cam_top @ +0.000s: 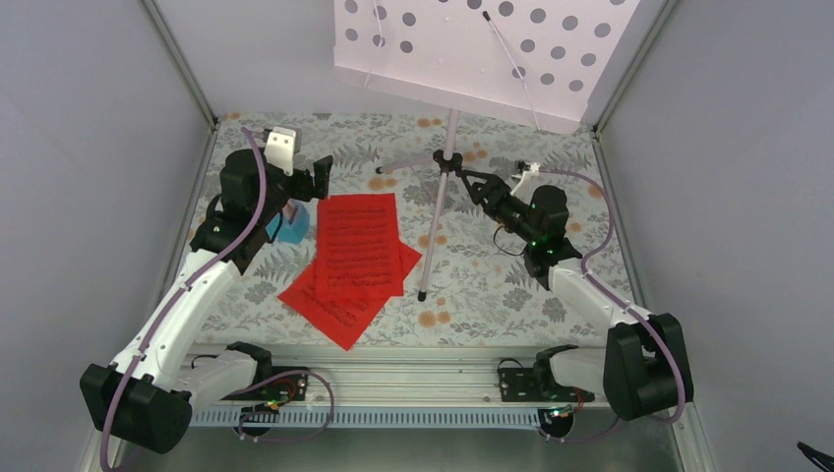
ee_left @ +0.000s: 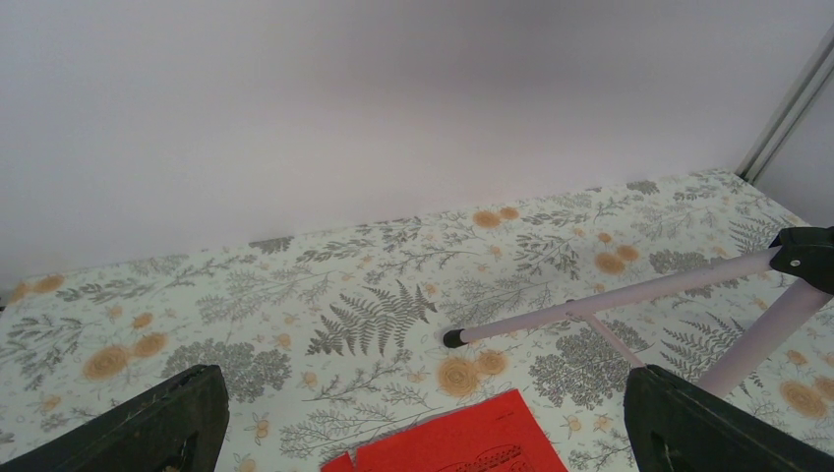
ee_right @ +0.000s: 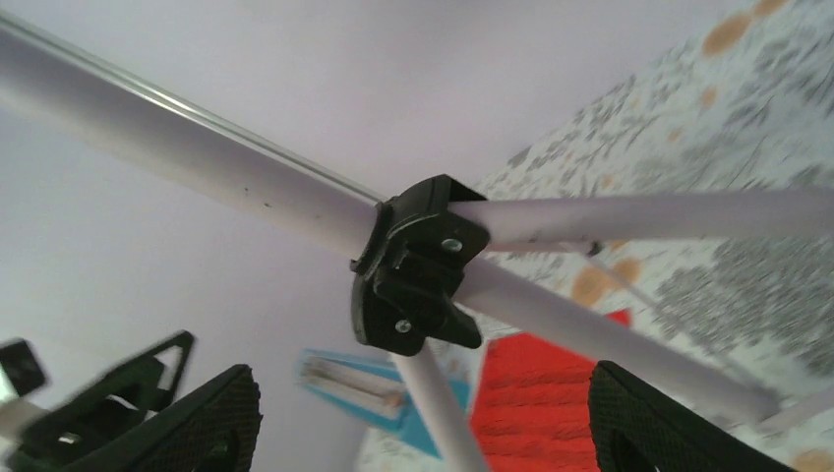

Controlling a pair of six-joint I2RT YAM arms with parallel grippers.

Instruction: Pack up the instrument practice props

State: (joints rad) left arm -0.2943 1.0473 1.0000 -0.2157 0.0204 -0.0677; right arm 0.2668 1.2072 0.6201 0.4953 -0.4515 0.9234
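Observation:
My right gripper's fingers are slanted to the stand's pole, short of the stand's knob, so I need to turn my right gripper square and grip the knob (ee_right: pixel 431 307).
The pale lilac music stand (cam_top: pixel 450 123) stands at the back middle, its perforated desk (cam_top: pixel 472 44) high up and its tripod hub (cam_top: pixel 447 159) above the cloth. Red sheet-music pages (cam_top: pixel 354 256) lie fanned in front of it. The light-blue metronome (cam_top: pixel 287 224) lies left of the pages, partly hidden by my left arm. My left gripper (cam_top: pixel 320 177) is open and empty above the pages' far corner (ee_left: pixel 462 447), with a stand leg (ee_left: pixel 590 307) ahead of it. My right gripper (cam_top: pixel 472 182) is open just right of the hub (ee_right: pixel 413 265), with the hub ahead of its empty jaws, untouched.
A floral cloth (cam_top: pixel 492 285) covers the table. Grey walls close the left, right and back sides. One tripod leg reaches forward to a foot (cam_top: pixel 422 295) beside the pages. The metronome (ee_right: pixel 369 383) and the pages (ee_right: pixel 536 393) show blurred past the hub in the right wrist view.

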